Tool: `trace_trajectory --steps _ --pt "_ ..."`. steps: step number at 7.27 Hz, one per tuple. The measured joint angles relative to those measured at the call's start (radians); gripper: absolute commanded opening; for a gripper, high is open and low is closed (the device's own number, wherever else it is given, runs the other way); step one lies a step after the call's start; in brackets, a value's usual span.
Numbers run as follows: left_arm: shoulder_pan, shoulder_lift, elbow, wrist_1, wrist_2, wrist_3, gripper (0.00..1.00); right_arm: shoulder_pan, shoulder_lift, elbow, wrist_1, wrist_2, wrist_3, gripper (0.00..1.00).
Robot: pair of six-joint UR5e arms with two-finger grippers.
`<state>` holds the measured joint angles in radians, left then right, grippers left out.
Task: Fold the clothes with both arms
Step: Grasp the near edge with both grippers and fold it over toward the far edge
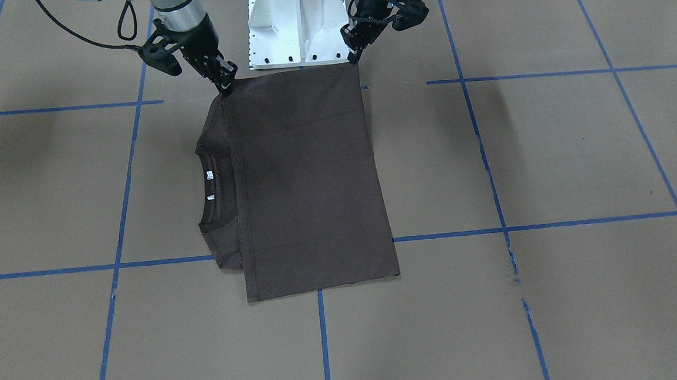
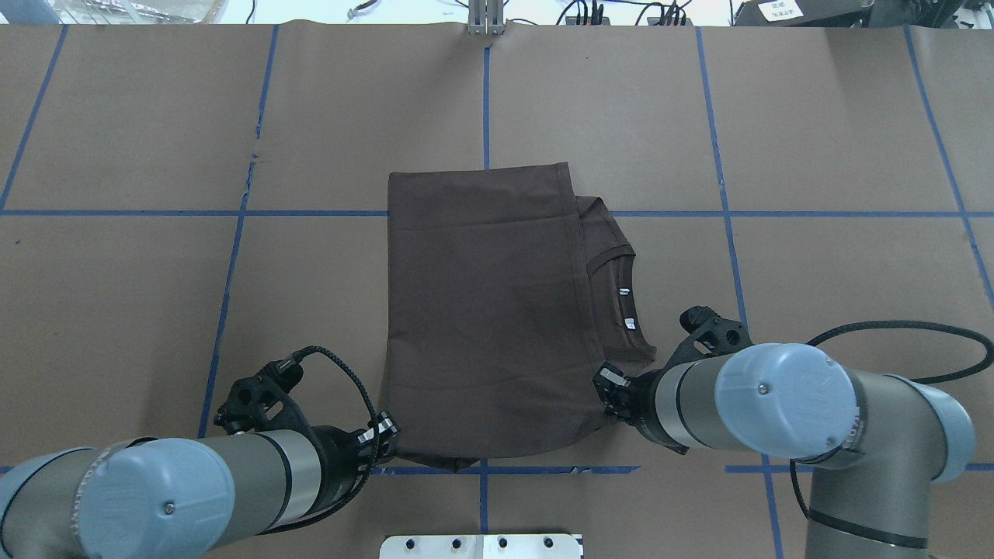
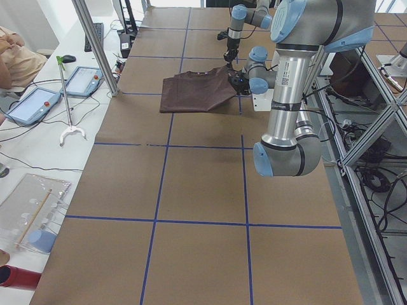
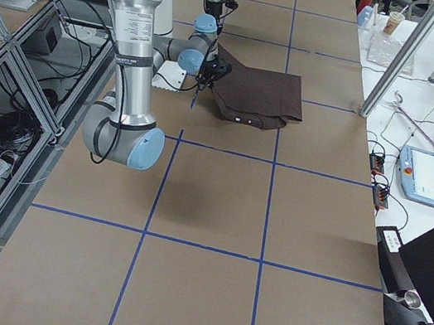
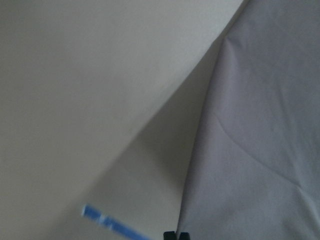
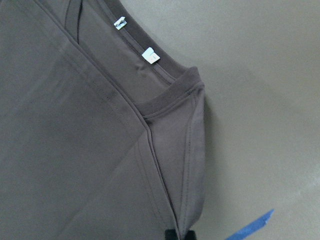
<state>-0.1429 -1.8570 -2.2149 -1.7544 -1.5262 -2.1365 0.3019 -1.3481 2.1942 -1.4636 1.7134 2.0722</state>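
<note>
My left gripper is going to release the T-shirt's near corner by the T-shirt's far corner (image 1: 393, 246) away from the collar.
The dark brown T-shirt (image 1: 308, 180) lies folded on the brown table, its collar and white neck labels (image 1: 209, 175) peeking out on the robot's right side. It also shows in the overhead view (image 2: 481, 326). My left gripper (image 1: 355, 57) (image 2: 388, 436) is shut on the shirt's near corner on its side. My right gripper (image 1: 226, 88) (image 2: 607, 388) is shut on the other near corner, by the collar. The near edge runs taut between them, slightly raised. The left wrist view shows fabric (image 5: 260, 125) at the closed tips. The right wrist view shows the collar corner (image 6: 170, 95).
The white pedestal base (image 1: 296, 22) stands just behind the shirt's near edge. Blue tape lines (image 1: 324, 343) grid the brown table. Tablets (image 3: 32, 105) and a metal post (image 3: 95, 44) stand past the table's far edge, where a person (image 3: 16, 51) sits.
</note>
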Motion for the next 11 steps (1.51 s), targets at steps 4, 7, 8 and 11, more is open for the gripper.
trace_trajectory --steps 4,7,8,11 --pt "-0.165 -0.092 0.033 0.028 -0.012 0.197 0.0 0.182 0.133 -0.078 -0.001 0.062 -0.03 0.0" --pt "-0.306 -0.142 0.17 0.018 -0.08 0.389 0.0 0.294 0.243 -0.25 0.0 0.115 -0.082 0.0" --pt "-0.345 -0.184 0.233 0.015 -0.086 0.414 0.0 0.317 0.285 -0.324 0.021 0.124 -0.091 0.0" --pt "-0.398 -0.245 0.354 -0.028 -0.08 0.469 0.0 0.38 0.356 -0.501 0.139 0.175 -0.095 0.0"
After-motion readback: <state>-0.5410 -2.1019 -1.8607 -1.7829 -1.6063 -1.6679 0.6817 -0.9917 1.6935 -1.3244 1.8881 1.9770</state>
